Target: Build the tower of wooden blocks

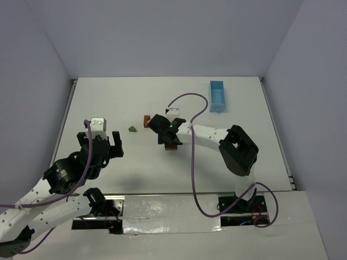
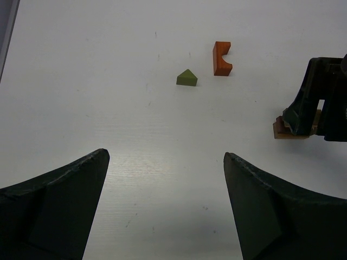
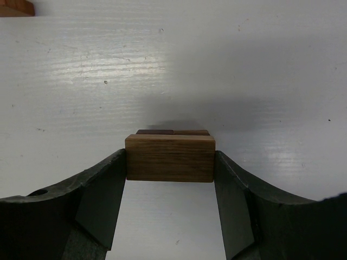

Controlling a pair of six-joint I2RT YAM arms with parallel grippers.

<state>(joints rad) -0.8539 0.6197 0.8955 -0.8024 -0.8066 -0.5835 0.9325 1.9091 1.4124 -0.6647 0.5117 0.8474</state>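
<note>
My right gripper will release the brown wood block on top of the two lower blocks (image 1: 171,147) (image 3: 171,153) that lie side by side.
My right gripper (image 1: 169,138) is shut on a brown wood block (image 3: 170,158), its fingers pressed on both short ends. The block sits just over two lower blocks (image 3: 172,131), one dark brown and one lighter, lying side by side on the table; these show under the gripper in the top view (image 1: 172,147). An orange arch piece (image 1: 147,121) lies on its side to the left, and an olive-green triangle (image 1: 132,128) lies just left of it. Both also show in the left wrist view: the arch (image 2: 221,58) and the triangle (image 2: 187,78). My left gripper (image 1: 101,145) is open and empty, well to the left.
A light-blue rectangular tray (image 1: 218,96) stands at the back right. The right gripper (image 2: 320,103) and the low blocks (image 2: 293,130) show at the right edge of the left wrist view. A purple cable (image 1: 191,103) loops above the right arm.
</note>
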